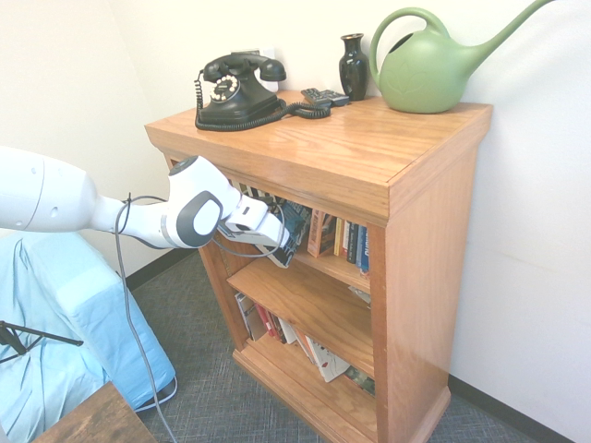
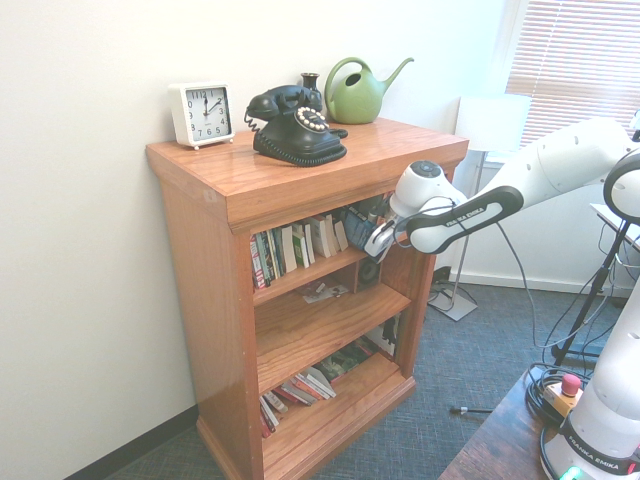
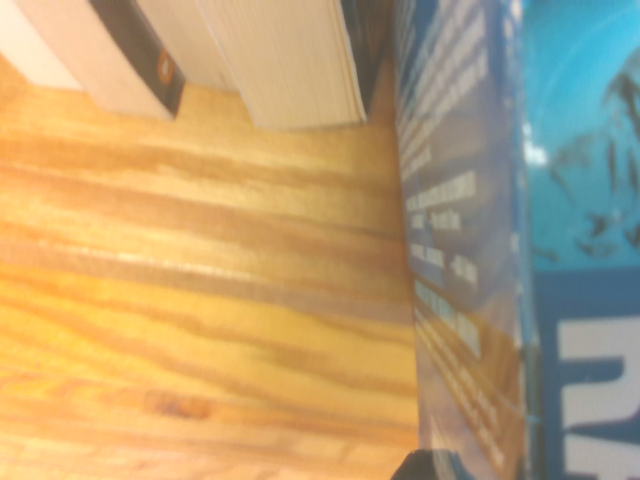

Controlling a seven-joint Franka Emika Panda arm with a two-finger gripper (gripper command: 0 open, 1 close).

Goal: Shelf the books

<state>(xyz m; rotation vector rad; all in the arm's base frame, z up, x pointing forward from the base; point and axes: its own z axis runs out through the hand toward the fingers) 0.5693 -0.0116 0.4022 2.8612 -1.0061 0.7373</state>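
The book, now tilted in the compartment's front, will be let go by my gripper deeper in the top compartment (image 1: 297,228) (image 3: 470,110), next to the row of standing books.
The book (image 1: 295,225), a paperback with a blue and black cover, is held tilted in the top compartment of the wooden shelf (image 1: 434,231), just under the overhanging top. My gripper (image 1: 275,236) is shut on its lower end at the compartment's front edge. From the other side, the book (image 2: 356,223) leans beside the row of standing books (image 2: 295,247), with my gripper (image 2: 373,241) just outside the opening. The wrist view shows the book's blue cover (image 3: 470,250) close over the shelf board (image 3: 200,300), with the page edges of standing books (image 3: 290,60) behind.
On the shelf's top stand a black telephone (image 1: 235,90), a dark vase (image 1: 353,66), a green watering can (image 1: 420,69) and a white clock (image 2: 201,113). More books (image 1: 346,242) fill the compartment's right end, and others lie on the bottom board (image 1: 319,355). A blue-covered object (image 1: 55,323) sits left.
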